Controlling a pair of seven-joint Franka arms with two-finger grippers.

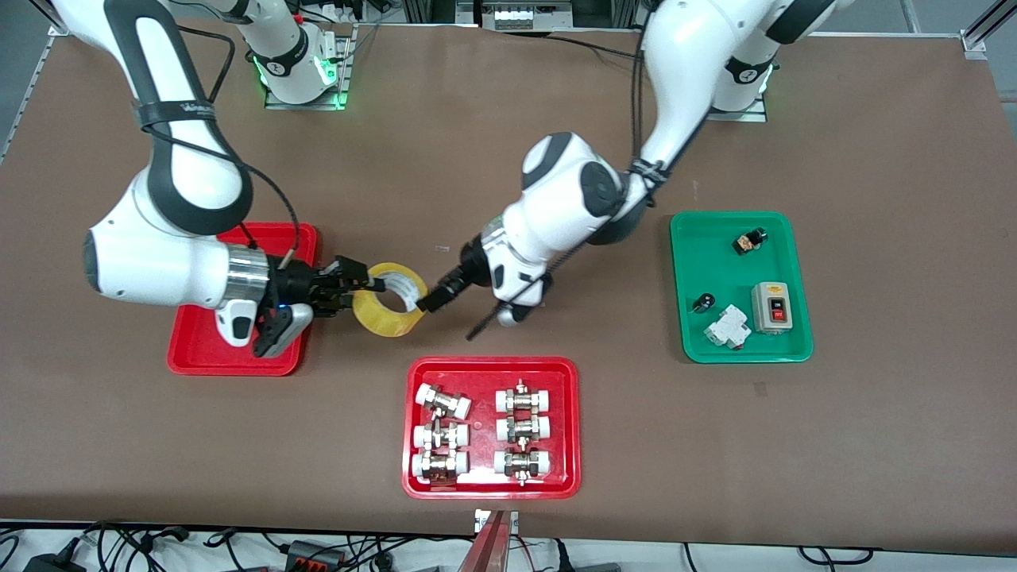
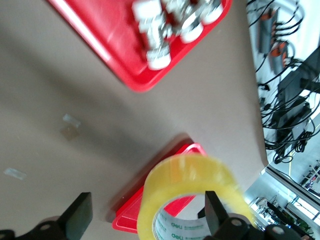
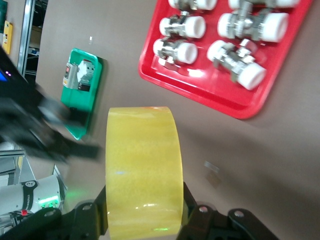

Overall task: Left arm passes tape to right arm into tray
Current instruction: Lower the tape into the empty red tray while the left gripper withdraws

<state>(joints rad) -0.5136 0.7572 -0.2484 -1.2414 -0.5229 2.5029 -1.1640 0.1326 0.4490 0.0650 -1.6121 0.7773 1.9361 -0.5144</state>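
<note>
Next, I let go of the yellowish tape roll with my right gripper around the middle of the plain red tray (image 1: 245,310).
The yellowish tape roll (image 1: 389,300) hangs in the air over the bare table, beside the plain red tray (image 1: 195,353). My right gripper (image 1: 349,290) is shut on it, one finger on each flat side, as the right wrist view shows (image 3: 142,210) with the tape (image 3: 142,150) filling the gap. My left gripper (image 1: 455,315) is open, its fingers spread wide. In the left wrist view (image 2: 148,210) one finger (image 2: 216,212) sits at the tape (image 2: 190,172) by its core and the other finger (image 2: 80,217) stands well clear. The plain red tray (image 2: 127,212) shows past the roll.
A red tray with metal pipe fittings (image 1: 421,485) lies nearer the front camera, below the tape. A green tray (image 1: 691,334) with switches and small parts lies toward the left arm's end. The right arm's wrist hangs over the plain red tray.
</note>
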